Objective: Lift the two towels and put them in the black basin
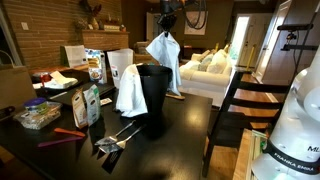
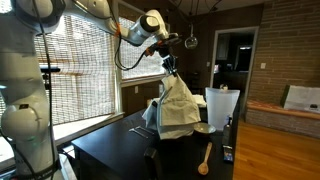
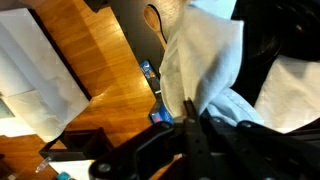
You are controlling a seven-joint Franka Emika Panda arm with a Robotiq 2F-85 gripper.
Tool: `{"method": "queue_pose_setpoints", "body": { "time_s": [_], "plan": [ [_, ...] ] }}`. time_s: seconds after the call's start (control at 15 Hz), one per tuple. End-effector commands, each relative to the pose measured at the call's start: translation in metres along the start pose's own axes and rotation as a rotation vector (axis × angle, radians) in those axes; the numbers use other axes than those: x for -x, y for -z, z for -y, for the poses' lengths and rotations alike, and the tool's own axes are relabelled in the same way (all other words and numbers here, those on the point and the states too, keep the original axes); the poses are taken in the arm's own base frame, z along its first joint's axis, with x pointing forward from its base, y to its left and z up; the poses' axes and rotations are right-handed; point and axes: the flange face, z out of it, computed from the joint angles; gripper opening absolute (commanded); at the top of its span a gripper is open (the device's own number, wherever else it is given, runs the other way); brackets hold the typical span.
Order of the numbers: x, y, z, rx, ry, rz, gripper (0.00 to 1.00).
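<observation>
Next, my gripper lets go of the white towel over the black basin's far rim [image 1: 168, 73], across from the other draped towel.
My gripper [image 1: 165, 27] is shut on one white towel [image 1: 164, 52] and holds it in the air, its lower end hanging outside and below the rim of the black basin [image 1: 155, 100]. The second white towel [image 1: 130, 90] is draped over the basin's near rim and hangs down its outside. In the other exterior view the gripper [image 2: 168, 64] holds the towel [image 2: 180, 108], which hides most of the basin. In the wrist view the fingers [image 3: 190, 112] pinch the held towel [image 3: 205, 60] above the dark basin [image 3: 262, 40], with the second towel [image 3: 296, 92] at the right.
The dark table [image 1: 185, 125] carries cartons and bags [image 1: 88, 102], a white pitcher [image 1: 118, 65], a food container [image 1: 38, 116], two silver utensils [image 1: 68, 133] and a wooden spoon [image 2: 205, 160]. A dark chair [image 1: 240, 100] stands at the table's side.
</observation>
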Motion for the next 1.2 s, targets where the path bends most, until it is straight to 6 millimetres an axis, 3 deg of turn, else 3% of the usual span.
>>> {"method": "queue_pose_setpoints", "body": {
  "time_s": [0.0, 0.4, 0.73, 1.13],
  "plan": [
    [-0.001, 0.015, -0.003, 0.028, -0.025, -0.019, 0.01],
    [-0.011, 0.02, 0.035, -0.043, 0.019, -0.121, 0.01],
    [-0.004, -0.021, 0.076, -0.059, 0.092, -0.02, 0.01],
    [-0.002, -0.048, 0.086, -0.057, 0.118, 0.034, 0.01]
  ]
}}
